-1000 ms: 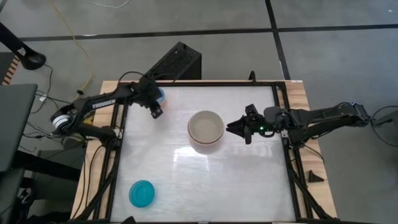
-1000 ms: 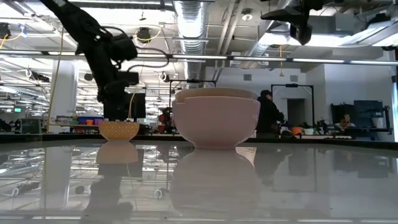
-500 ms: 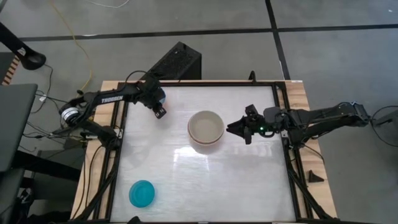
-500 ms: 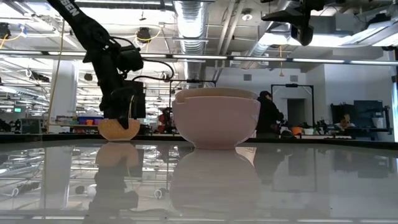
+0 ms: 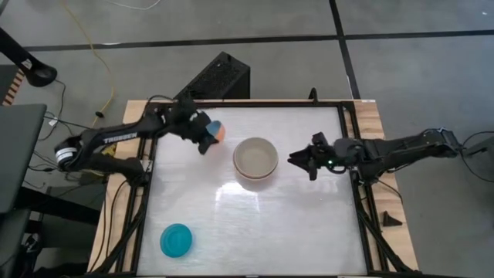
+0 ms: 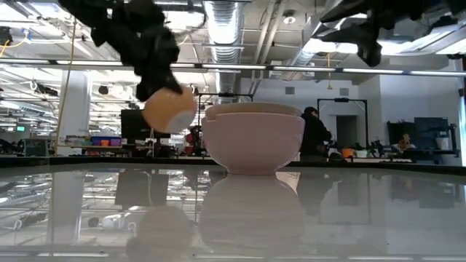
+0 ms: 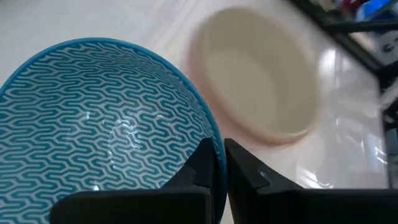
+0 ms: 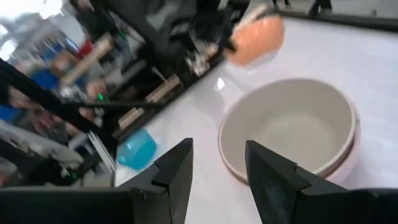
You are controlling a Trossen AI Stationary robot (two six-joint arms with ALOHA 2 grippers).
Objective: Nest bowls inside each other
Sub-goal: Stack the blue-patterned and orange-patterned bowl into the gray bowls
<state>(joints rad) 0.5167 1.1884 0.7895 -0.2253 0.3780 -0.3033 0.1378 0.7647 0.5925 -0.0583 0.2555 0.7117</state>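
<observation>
Next, I let go of the small bowl with my left gripper inside the grey-beige bowl [image 5: 258,157] [image 7: 261,73] of the stack in the middle of the table.
A small bowl [image 5: 217,130], blue-patterned inside [image 7: 93,143] and orange outside [image 6: 169,109], hangs in the air just left of the stack, with my left gripper [image 5: 206,140] shut on it. The stack of larger bowls [image 5: 255,161] stands mid-table on its base, a grey-beige bowl [image 8: 289,127] inside a pink one [image 6: 253,142]. A teal-blue bowl [image 5: 177,240] rests on the table at the near left. My right gripper [image 5: 296,160] hovers open just right of the stack, above the table, with nothing between its fingers [image 8: 217,149]. My left gripper pinches the small bowl's rim [image 7: 216,144], one finger [image 7: 200,163] inside the bowl and the other [image 7: 244,167] outside its wall. It comes from the table's left, slanting down. The bowl is lifted clear of the table and tipped, its orange underside facing the stack.
A black box [image 5: 220,77] sits beyond the table's far edge. Dark frame rails [image 5: 150,166] run along the table's left and right sides. In the low view, people stand in the room behind the table [image 6: 314,131].
My left gripper has shut on the small bowl's rim at the far left, then risen and swung toward the stack. The bowl, which stood upright on the table, is now lifted clear and tipped on its side.
</observation>
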